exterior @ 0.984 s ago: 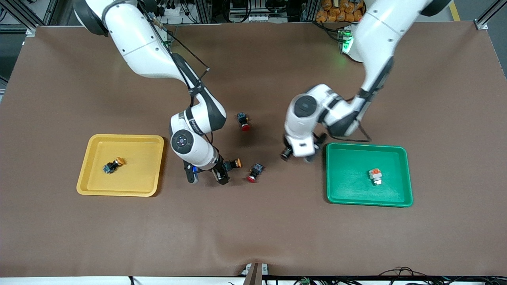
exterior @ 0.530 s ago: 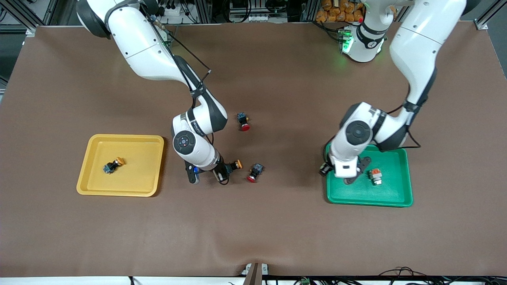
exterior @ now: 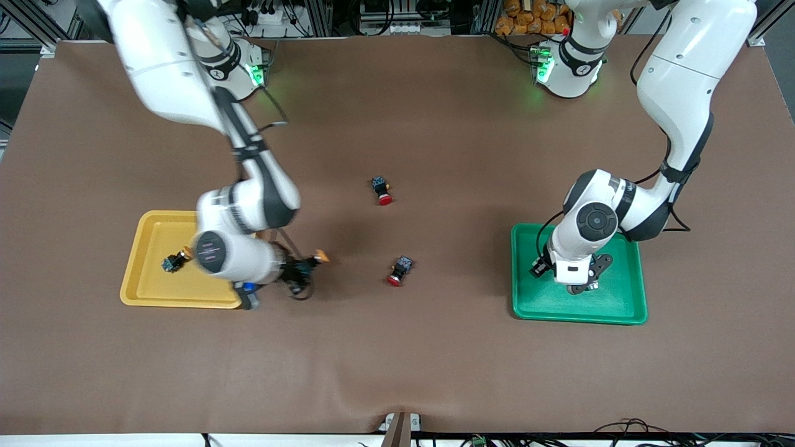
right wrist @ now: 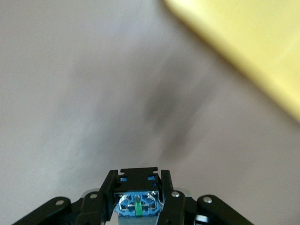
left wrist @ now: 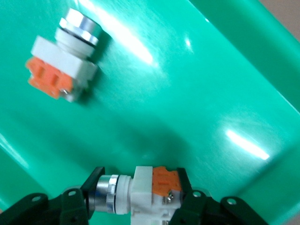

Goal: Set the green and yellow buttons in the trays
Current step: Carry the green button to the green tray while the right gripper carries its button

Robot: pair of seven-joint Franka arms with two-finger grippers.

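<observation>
I will use my right gripper to set the orange-yellow capped button down in the yellow tray (exterior: pixel 206 260), next to the cap of the other button.
My right gripper (exterior: pixel 299 273) is shut on a dark-bodied button with an orange-yellow cap (exterior: pixel 318 256) and holds it over the mat beside the yellow tray (exterior: pixel 155 288). In the right wrist view the fingers (right wrist: pixel 171 201) clamp its blue body (right wrist: pixel 138 205). A second such button (exterior: pixel 176 260) lies in the yellow tray. My left gripper (exterior: pixel 581 284) is shut on a white button (left wrist: pixel 146 190) low over the green tray (exterior: pixel 621 301). Another white button (left wrist: pixel 64 69) lies in that tray (left wrist: pixel 197 93), hidden in the front view.
Two dark switches with red caps lie on the brown mat between the trays: one (exterior: pixel 381 190) farther from the front camera, one (exterior: pixel 398 271) nearer. The yellow tray's edge (right wrist: pixel 243 47) shows in the right wrist view.
My right gripper has carried its button toward the yellow tray. My left gripper has moved from the middle of the mat to over the green tray with the white button.
</observation>
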